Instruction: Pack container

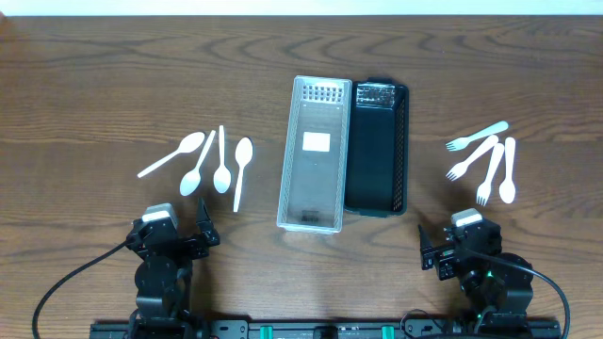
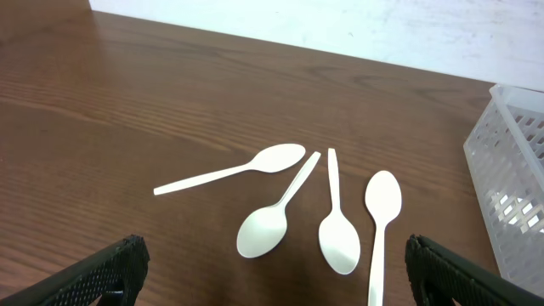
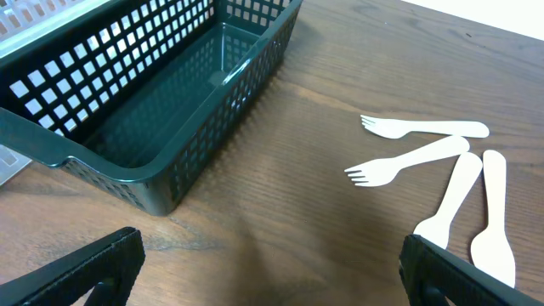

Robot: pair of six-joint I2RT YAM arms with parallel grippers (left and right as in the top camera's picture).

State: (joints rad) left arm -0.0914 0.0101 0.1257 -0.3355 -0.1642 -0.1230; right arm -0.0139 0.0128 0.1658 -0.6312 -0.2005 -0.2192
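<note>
Next, I close my right gripper on the fork's handle (image 1: 492,172) (image 3: 450,206) near its head. That white fork points its tines toward my base and lies between two close white neighbours.
A clear plastic basket (image 1: 316,155) and a dark green basket (image 1: 379,151) stand side by side at the table's middle, both empty. Several white plastic spoons (image 1: 220,162) lie to the left; they also show in the left wrist view (image 2: 293,204). Several white plastic forks (image 1: 485,158) lie to the right; they also show in the right wrist view (image 3: 442,166). My left gripper (image 2: 272,272) is open and empty, near the front edge below the spoons. My right gripper (image 3: 272,268) is open and empty, below the forks and right of the green basket (image 3: 153,93).
The clear basket's corner shows at the right of the left wrist view (image 2: 514,178). Both arm bases (image 1: 165,259) (image 1: 476,259) sit at the table's front edge. The wooden tabletop (image 1: 94,94) stretches bare to the far left and right.
</note>
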